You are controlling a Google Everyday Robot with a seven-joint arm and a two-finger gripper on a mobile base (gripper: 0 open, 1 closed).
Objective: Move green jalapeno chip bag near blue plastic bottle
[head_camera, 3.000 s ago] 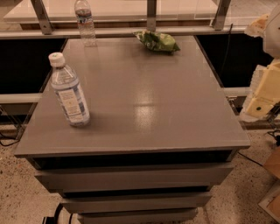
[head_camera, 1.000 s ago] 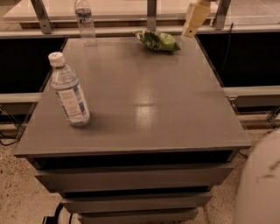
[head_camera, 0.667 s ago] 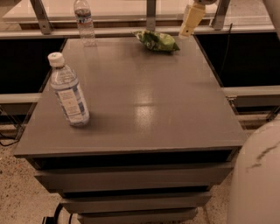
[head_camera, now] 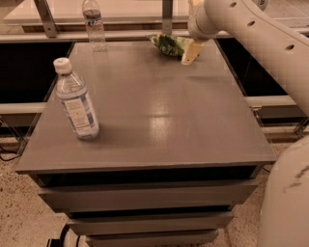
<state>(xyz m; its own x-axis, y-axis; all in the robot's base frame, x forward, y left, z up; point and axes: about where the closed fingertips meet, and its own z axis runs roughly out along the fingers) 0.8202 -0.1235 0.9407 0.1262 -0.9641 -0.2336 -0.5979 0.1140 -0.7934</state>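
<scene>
The robot's gripper should next move in from the end of the bag to the green jalapeno chip bag's middle (head_camera: 171, 44) and close there.
The green jalapeno chip bag (head_camera: 168, 44) lies at the far edge of the grey table (head_camera: 159, 111), right of centre. The gripper (head_camera: 191, 52) is above the table, near the bag's right end, and the white arm (head_camera: 251, 34) reaches in from the upper right. The clear plastic bottle (head_camera: 76, 100) stands upright near the front left of the table, white cap on and a pale blue-and-white label facing me. It is far from the bag.
A second clear bottle (head_camera: 93, 25) with a dark label band stands at the far left corner. A rail with metal posts (head_camera: 167, 14) runs behind the table. The robot's white body (head_camera: 285, 202) fills the lower right corner.
The gripper has come in from the right to above the table near the bag's right end. The arm now crosses the upper right of the view. Bag and bottles have not moved.
</scene>
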